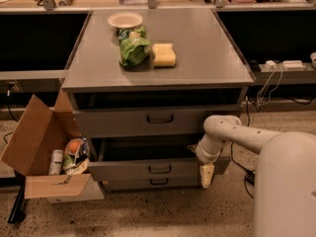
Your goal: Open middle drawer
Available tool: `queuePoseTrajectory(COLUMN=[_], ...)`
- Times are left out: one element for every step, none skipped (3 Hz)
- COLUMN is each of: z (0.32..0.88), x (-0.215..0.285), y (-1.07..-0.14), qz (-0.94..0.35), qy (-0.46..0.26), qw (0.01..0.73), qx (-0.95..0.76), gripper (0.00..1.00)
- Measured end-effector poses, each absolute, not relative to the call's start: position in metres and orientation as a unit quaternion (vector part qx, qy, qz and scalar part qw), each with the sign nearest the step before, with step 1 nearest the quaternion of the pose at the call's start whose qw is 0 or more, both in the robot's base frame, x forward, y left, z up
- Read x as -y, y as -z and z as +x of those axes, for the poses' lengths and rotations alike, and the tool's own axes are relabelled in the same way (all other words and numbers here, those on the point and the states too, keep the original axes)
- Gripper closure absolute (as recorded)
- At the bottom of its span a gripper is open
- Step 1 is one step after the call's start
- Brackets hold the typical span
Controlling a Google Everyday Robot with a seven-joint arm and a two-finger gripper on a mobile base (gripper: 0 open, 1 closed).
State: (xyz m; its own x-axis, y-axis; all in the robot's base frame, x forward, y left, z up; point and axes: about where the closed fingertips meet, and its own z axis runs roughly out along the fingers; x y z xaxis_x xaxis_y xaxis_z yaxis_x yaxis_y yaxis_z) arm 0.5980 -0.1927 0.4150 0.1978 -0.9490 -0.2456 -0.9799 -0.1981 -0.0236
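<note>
The middle drawer is only partly open and my gripper hangs at the end of its front panel, so I will take the panel's top edge (189, 160) and pull it further.
The middle drawer (148, 170) is a grey metal drawer with a small black bar handle (159, 169). It stands pulled partly out of the cabinet, with a dark gap above its front panel. My gripper (206, 175) hangs pointing down at the right end of that front panel, apart from the handle, with nothing seen in it. The white arm (232, 132) reaches in from the lower right.
The top drawer (159, 118) and the thin bottom drawer (159, 182) sit above and below. On the cabinet top (207, 48) are a bowl (125, 19), a green bag (132, 47) and a yellow sponge (163, 55). An open cardboard box (42, 152) stands at the left.
</note>
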Motion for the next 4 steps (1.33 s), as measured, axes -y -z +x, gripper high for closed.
queuePoseTrajectory(z=[0.582, 0.567, 0.567, 0.570], x=[0.178, 0.173, 0.174, 0.174], y=[-0.396, -0.396, -0.404, -0.404], qz=[-0.781, -0.785, -0.784, -0.784], qy=[-0.107, -0.112, -0.109, -0.109], qw=[0.064, 0.052, 0.055, 0.055], qx=[-0.611, -0.607, -0.609, -0.609], gripper=[0.03, 0.27, 0.57, 0.80])
